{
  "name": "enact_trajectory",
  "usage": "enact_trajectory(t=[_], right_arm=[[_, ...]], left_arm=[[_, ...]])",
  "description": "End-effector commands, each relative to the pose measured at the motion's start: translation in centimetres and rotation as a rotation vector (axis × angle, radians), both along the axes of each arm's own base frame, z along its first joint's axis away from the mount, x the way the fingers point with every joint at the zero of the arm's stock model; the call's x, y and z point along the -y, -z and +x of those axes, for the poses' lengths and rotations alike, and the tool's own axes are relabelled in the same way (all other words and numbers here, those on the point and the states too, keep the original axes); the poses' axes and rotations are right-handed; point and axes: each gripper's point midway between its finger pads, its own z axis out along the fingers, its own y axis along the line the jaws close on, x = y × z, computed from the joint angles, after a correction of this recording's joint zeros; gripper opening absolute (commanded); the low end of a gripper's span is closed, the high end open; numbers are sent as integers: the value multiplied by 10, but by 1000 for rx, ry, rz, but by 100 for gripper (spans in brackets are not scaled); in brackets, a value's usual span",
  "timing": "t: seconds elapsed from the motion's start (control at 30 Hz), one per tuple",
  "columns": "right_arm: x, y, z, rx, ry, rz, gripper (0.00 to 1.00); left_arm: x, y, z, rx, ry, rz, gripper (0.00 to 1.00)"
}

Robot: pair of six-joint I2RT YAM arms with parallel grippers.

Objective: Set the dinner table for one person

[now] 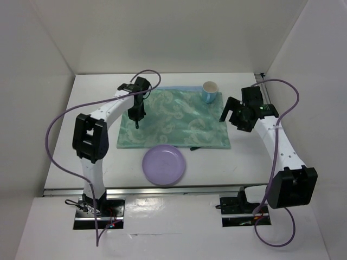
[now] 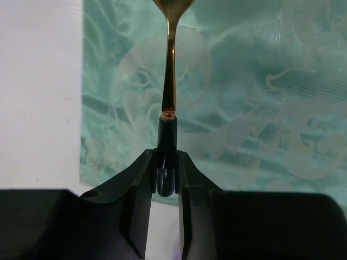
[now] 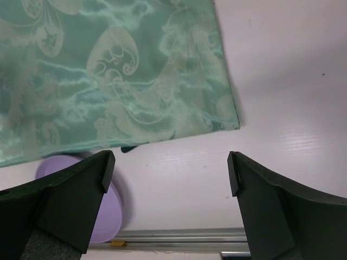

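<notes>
The robot's left gripper will release the gold utensil on the green patterned cloth, near its side edge (image 1: 142,117) (image 2: 207,76) farthest from the cup.
The dinner table (image 1: 249,157) is a plain white top. My left gripper (image 1: 136,115) hangs over the left part of the green patterned cloth (image 1: 173,116). In the left wrist view that gripper (image 2: 166,162) is shut on the dark green handle of a gold utensil (image 2: 169,81), which points away over the cloth (image 2: 244,81). The frame's top edge cuts off the utensil's head. My right gripper (image 1: 230,111) is open and holds nothing, just past the cloth's right edge. From the right wrist, its jaws (image 3: 171,173) stand wide above bare table (image 3: 271,81).
A lilac plate (image 1: 165,164) (image 3: 103,211) lies on the table against the cloth's front edge. A blue-and-cream cup (image 1: 210,91) stands at the cloth's back right corner. A small dark object (image 1: 193,148) (image 3: 129,148) pokes out from under the cloth's front edge. A metal rail (image 3: 179,236) runs along the table's near edge.
</notes>
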Motion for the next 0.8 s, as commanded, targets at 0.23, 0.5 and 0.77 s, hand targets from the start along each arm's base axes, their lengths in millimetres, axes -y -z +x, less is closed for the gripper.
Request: enact_trajectory(t=[0.23,0.5,0.77], right_arm=[[-17,24,-42,-78,-26,118,99],[-76,62,-68,-189,-150,195,98],[-158,97,-95,-269,-353,237,99]], left_arm=[[22,52,13,-160,158,-26,0],[16,66,10,-200,148,13,0],[12,74,5,-247,110,36,20]])
